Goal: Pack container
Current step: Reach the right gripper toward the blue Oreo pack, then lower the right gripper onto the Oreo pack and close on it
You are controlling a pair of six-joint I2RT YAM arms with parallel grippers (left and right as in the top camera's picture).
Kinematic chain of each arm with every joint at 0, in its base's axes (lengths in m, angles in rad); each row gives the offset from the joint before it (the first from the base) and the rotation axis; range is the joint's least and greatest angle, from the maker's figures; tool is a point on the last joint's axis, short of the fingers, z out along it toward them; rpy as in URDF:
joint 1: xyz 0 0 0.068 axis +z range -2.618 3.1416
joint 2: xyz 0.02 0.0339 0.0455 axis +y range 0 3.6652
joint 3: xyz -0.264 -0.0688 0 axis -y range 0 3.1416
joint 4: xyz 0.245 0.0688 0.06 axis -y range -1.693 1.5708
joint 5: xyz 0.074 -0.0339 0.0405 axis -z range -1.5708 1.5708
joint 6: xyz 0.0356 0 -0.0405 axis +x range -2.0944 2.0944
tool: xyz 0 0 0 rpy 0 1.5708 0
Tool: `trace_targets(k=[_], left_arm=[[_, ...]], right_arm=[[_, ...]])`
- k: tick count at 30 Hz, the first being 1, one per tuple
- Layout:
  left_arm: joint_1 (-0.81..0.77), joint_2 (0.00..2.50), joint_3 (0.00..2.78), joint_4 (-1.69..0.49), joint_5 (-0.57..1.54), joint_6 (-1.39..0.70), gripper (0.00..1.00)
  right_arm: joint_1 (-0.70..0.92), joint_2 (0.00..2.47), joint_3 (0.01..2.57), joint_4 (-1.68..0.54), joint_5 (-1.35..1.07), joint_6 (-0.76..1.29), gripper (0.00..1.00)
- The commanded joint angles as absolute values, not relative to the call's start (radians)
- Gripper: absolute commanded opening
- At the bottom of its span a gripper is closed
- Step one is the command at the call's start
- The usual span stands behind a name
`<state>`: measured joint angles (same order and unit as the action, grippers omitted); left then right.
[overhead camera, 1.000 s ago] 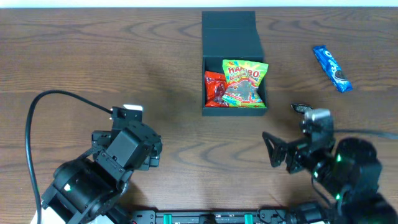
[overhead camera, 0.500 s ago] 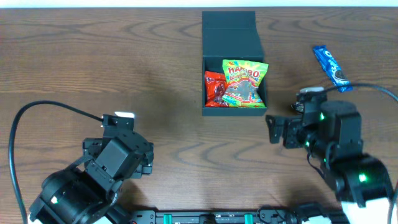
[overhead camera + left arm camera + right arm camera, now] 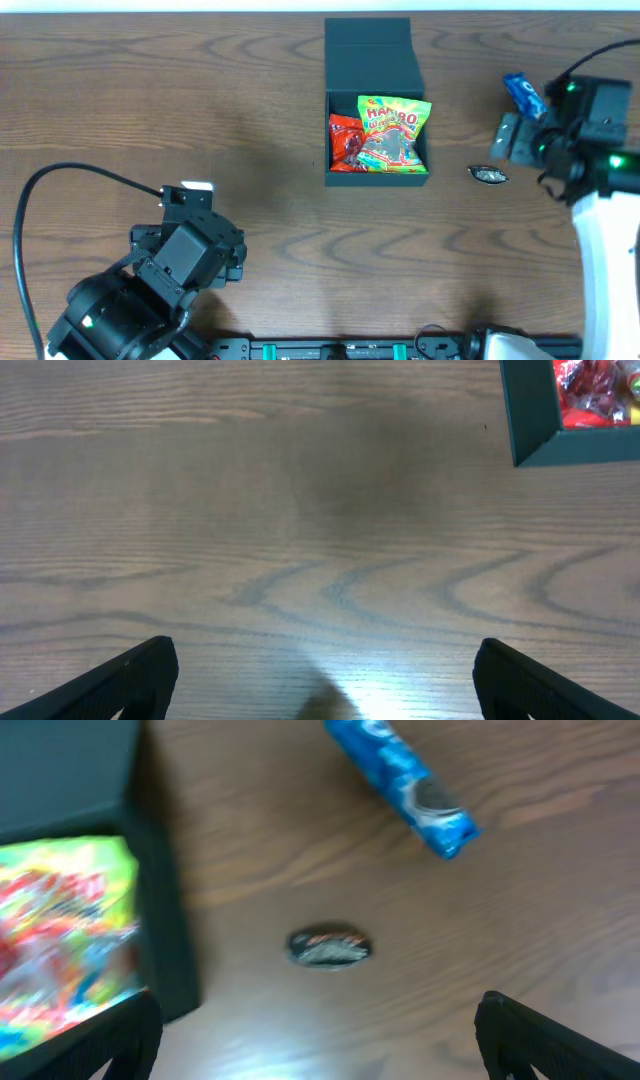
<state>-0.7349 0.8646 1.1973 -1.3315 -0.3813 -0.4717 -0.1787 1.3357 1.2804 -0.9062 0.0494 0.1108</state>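
Observation:
The middle of the blue biscuit packet [image 3: 533, 106] [image 3: 392, 770] is beyond the small dark wrapped sweet. My right gripper will go there next and close on it.
The container [image 3: 375, 175] is a dark square box at the table's far middle, its flap lid [image 3: 368, 45] folded back. Inside lie a green Haribo packet [image 3: 395, 130] and a red packet [image 3: 345, 142]. A blue biscuit packet [image 3: 521, 90] lies to its right, partly under my right arm [image 3: 585, 125]. In the right wrist view that blue packet [image 3: 405, 785] is ahead, and my right gripper [image 3: 320, 1050] is open over bare wood. My left gripper [image 3: 325, 685] is open and empty at the near left; the container's corner [image 3: 570, 450] shows far ahead of it.
A small dark wrapped sweet [image 3: 488, 175] lies on the wood right of the container, seen as an oval sweet [image 3: 330, 947] in the right wrist view. The left arm [image 3: 180, 260] and its black cable [image 3: 60, 180] take up the near left.
My right arm has swung from the near right toward the far right, reaching the blue packet. My left arm drew back slightly toward the near left, then held still. Both grippers stayed open.

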Motion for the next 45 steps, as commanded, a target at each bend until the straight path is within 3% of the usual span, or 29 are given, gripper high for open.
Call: trace_targets(k=[1, 21, 27, 45], left_arm=[[-0.733, 0.863, 1.201, -1.335, -0.399, -0.480, 0.95], [-0.733, 0.864, 1.201, -1.334, -0.372, -0.480, 0.95], [-0.733, 0.864, 1.201, -1.334, -0.369, -0.480, 0.95], [-0.733, 0.865, 1.201, -1.309, -0.386, -0.480, 0.95]], right_arm=[[-0.245, 1.395, 1.329, -0.884, 0.051, -0.016, 0.99], [-0.323, 2.114, 2.013, -1.116, -0.046, -0.420, 0.99], [-0.347, 2.231, 2.065, -1.094, -0.034, -0.503, 0.99], [-0.424, 2.374, 2.075, -1.005, -0.074, -0.503, 0.99]])
